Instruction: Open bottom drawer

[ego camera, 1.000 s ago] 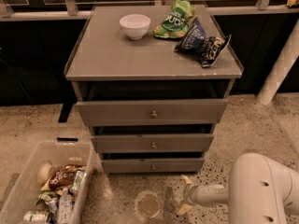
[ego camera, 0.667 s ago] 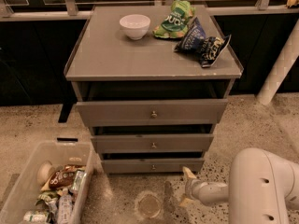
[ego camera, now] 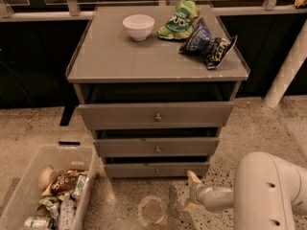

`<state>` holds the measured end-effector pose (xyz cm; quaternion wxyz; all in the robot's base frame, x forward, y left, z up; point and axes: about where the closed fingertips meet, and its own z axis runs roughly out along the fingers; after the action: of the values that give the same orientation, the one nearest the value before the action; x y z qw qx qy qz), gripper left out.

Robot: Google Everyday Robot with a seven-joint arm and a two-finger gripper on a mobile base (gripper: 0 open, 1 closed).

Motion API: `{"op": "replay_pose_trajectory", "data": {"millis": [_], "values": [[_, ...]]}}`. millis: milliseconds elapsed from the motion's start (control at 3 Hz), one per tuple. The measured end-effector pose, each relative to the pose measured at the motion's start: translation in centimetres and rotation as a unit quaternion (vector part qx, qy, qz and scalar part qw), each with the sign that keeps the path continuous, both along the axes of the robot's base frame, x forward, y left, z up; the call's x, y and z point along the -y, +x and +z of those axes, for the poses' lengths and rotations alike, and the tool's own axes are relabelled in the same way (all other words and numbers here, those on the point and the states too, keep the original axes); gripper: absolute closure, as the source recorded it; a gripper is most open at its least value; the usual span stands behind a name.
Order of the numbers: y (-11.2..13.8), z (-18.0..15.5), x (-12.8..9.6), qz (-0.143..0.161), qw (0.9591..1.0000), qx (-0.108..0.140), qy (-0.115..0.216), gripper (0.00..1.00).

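I need to next close my gripper on the top edge [ego camera: 182,164] of the bottom drawer, between that drawer's knob and the end of it nearest my arm.
The grey cabinet has three drawers. The bottom drawer [ego camera: 157,169] is the lowest, slim front panel with a small round metal knob [ego camera: 157,171] at its centre; it stands only slightly out from the frame. My gripper [ego camera: 191,190] is low over the floor just right of and below the bottom drawer's right end, on the end of my white arm [ego camera: 268,188]. Its upper fingertip [ego camera: 191,177] reaches up close to the drawer's lower right corner. The fingers look spread, with nothing between them.
The top drawer [ego camera: 156,115] and middle drawer [ego camera: 157,146] stick out further. A white bowl [ego camera: 138,26] and chip bags [ego camera: 201,35] lie on the cabinet top. A clear bin of snacks [ego camera: 48,190] stands on the floor at left. A round floor mark [ego camera: 152,210] lies before the cabinet.
My gripper has moved up and slightly toward the bottom drawer's right end. The drawers have not moved.
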<state>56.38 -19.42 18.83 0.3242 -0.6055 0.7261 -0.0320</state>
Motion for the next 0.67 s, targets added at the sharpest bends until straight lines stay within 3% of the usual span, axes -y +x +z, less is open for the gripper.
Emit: {"op": "replay_pose_trajectory", "data": {"millis": [333,667], "values": [[1.3,-0.5,0.0,-0.001,0.9999,0.011,0.0,0.0],[4.9,-0.8,-0.9,0.005,0.9992,0.039,0.0,0.0]]}}
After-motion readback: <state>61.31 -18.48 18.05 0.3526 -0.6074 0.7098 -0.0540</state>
